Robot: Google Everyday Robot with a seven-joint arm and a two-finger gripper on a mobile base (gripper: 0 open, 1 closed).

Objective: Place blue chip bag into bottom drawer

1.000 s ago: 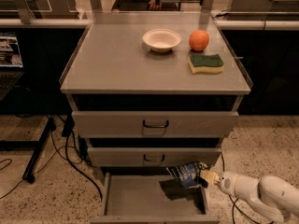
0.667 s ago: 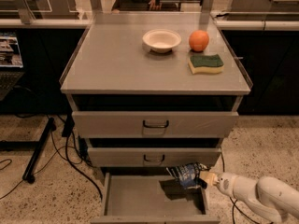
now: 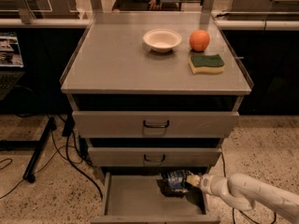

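Observation:
I'll release the blue chip bag, now still held too high to let go, on the bottom drawer's grey bottom [image 3: 174, 186], towards the back, nearer my arm.
The bottom drawer [image 3: 140, 202] stands pulled open below the two closed upper drawers, its grey floor showing. The blue chip bag [image 3: 176, 179], crinkled dark-blue foil, is inside the drawer at its back right, with a dark shadow under it. My gripper [image 3: 188, 180] reaches in from the right at the end of a white arm and is shut on the bag's right end. I cannot tell whether the bag touches the drawer floor.
On the cabinet top stand a white bowl [image 3: 161, 39], an orange [image 3: 199, 40] and a green-and-yellow sponge [image 3: 206, 63]. Black cables [image 3: 70, 157] and a stand leg [image 3: 39, 148] lie on the floor at the left.
The gripper and bag have shifted slightly further left and lower in the drawer. Nothing else has moved.

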